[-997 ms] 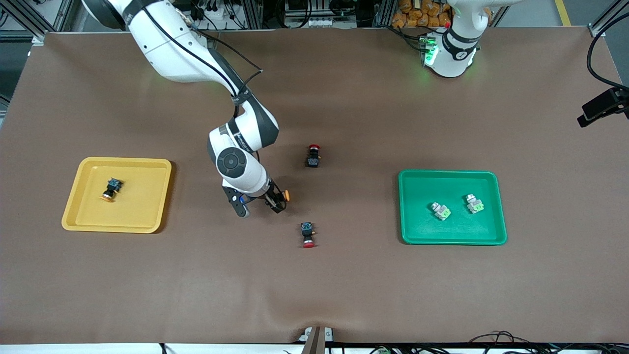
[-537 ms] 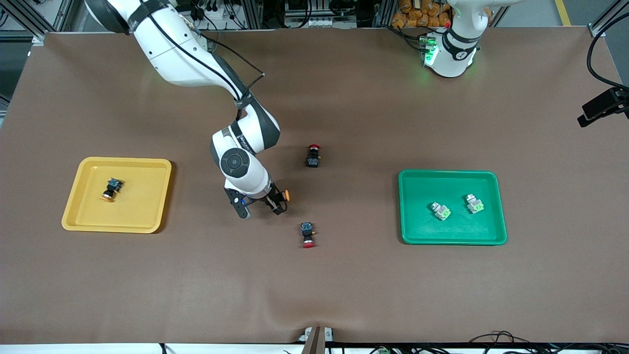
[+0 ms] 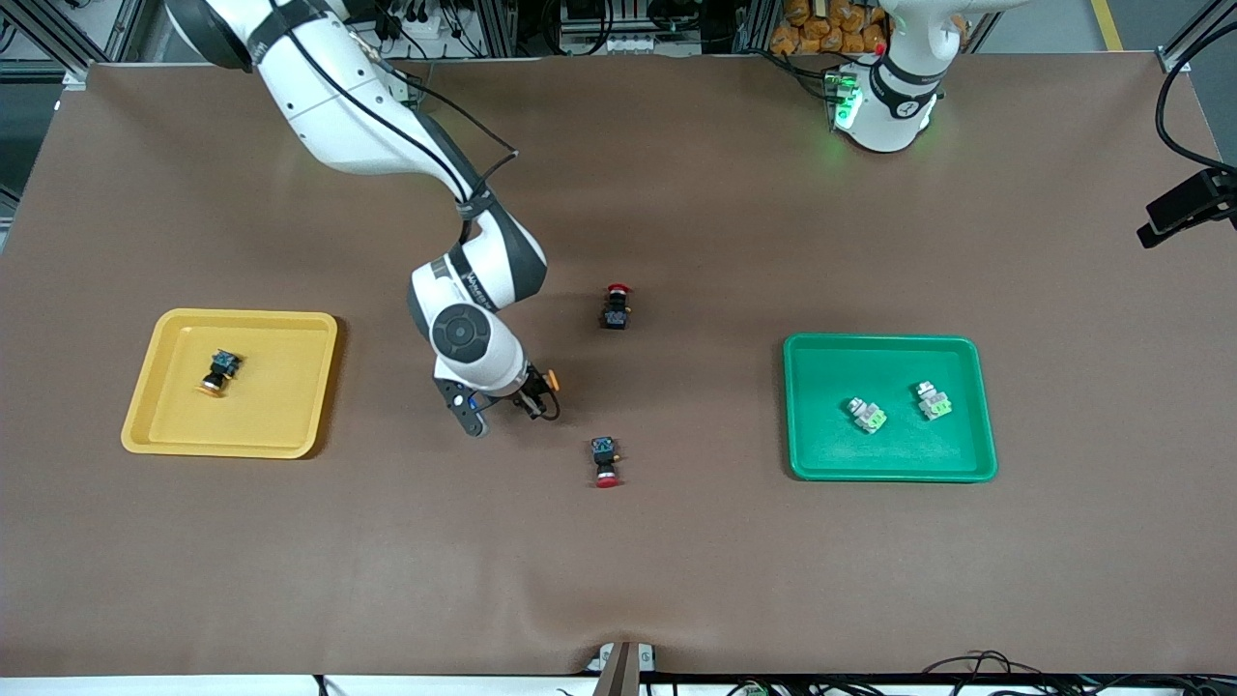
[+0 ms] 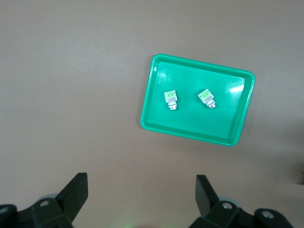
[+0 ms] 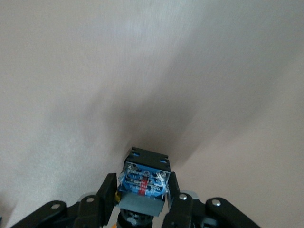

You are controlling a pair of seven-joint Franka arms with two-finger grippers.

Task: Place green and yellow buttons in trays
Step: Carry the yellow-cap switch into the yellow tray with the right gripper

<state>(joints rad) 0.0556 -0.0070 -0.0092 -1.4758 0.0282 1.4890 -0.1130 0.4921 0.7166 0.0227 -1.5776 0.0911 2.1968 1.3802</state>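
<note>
I should use my right gripper to place the yellow button, now held just above the brown table, in the yellow tray (image 3: pixel 285 387) between the other yellow button and the tray's inner rim.
My right gripper (image 3: pixel 534 397) is shut on a black-bodied yellow button (image 3: pixel 544 385), held just above the brown table between the two trays; its orange-yellow cap pokes out. In the right wrist view the fingers (image 5: pixel 105 191) clamp the button's black body (image 5: pixel 142 183) with its blue label. The other yellow button (image 3: pixel 218 372) lies in the yellow tray (image 3: pixel 290 333). Two green buttons (image 3: pixel 868 415) (image 3: pixel 934 400) lie in the green tray (image 3: pixel 821 454). My left gripper (image 4: pixel 141 199) is open and empty, high over the table near the green tray (image 4: pixel 223 130), with both green buttons (image 4: pixel 170 99) below it.
Two red-capped black switches lie mid-table: one (image 3: pixel 616 305) farther from the front camera, one (image 3: pixel 605 460) nearer, close to my right gripper. A black camera clamp (image 3: pixel 1189 208) sticks in at the left arm's end.
My right gripper, with the yellow button in it, has lifted slightly and drifted toward the yellow tray. Nothing else has moved.
</note>
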